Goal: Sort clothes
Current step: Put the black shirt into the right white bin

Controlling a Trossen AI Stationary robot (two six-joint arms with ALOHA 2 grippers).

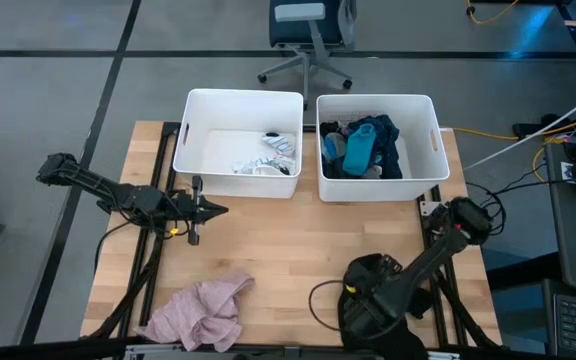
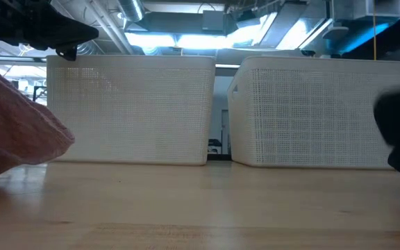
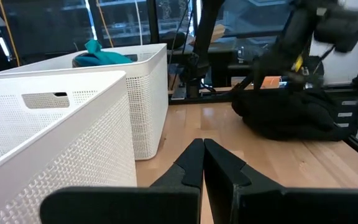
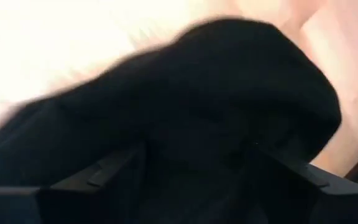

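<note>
The robot's right gripper should next close on the black garment's far edge [image 1: 354,276], on the side toward the pink garment.
A black garment [image 1: 363,305] lies bunched on the table near its front edge, right of centre; it also shows in the left wrist view [image 3: 291,115]. My right gripper [image 4: 197,186] points steeply down over it, its fingers open wide on either side of the dark cloth. A pink garment [image 1: 203,312] lies crumpled at the front left. My left gripper [image 1: 211,210] hovers shut and level above the table's left side, in front of the left tub [image 1: 193,150], holding nothing. My right gripper comes at the black garment [image 4: 229,93] from above with its fingers spread. I cannot tell whether the fingers touch the cloth.
Two white tubs stand side by side at the far edge. The left tub holds white and striped pieces [image 1: 273,155]. The right tub [image 1: 436,150] holds dark and teal clothes [image 1: 363,148]. Bare wood lies between the tubs and the two garments.
</note>
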